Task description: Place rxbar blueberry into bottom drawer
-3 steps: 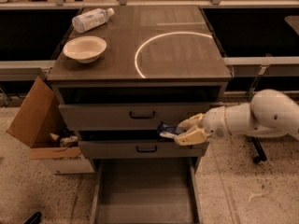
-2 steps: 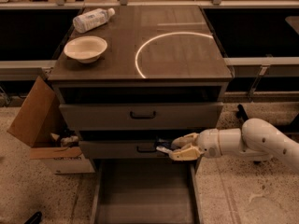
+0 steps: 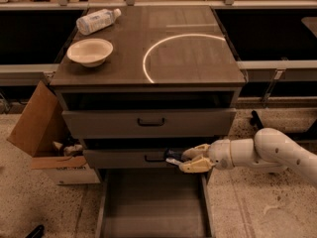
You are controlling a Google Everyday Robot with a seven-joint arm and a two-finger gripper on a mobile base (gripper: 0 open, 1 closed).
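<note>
I need to use my gripper to set the rxbar blueberry down on the bottom drawer's grey bottom [image 3: 169, 195], toward the side closest to my arm.
My gripper [image 3: 185, 159] reaches in from the right, level with the middle drawer's front. It is shut on the rxbar blueberry [image 3: 174, 158], a dark blue bar with a pale end poking out to the left of the fingertips [image 3: 194, 165]. The bottom drawer [image 3: 153, 202] is pulled open below, a wide grey tray. The bar hangs just above the drawer's back right part, close to the middle drawer's black handle [image 3: 155, 158].
A clear water bottle [image 3: 97, 21] and a white bowl [image 3: 90, 51] sit on the cabinet top [image 3: 198, 58]. An open cardboard box [image 3: 42, 130] stands on the floor to the cabinet's left. The top drawer [image 3: 148, 122] has a black handle.
My gripper has moved down and to the left with the bar, from beside the middle drawer's upper edge to its front near the handle.
</note>
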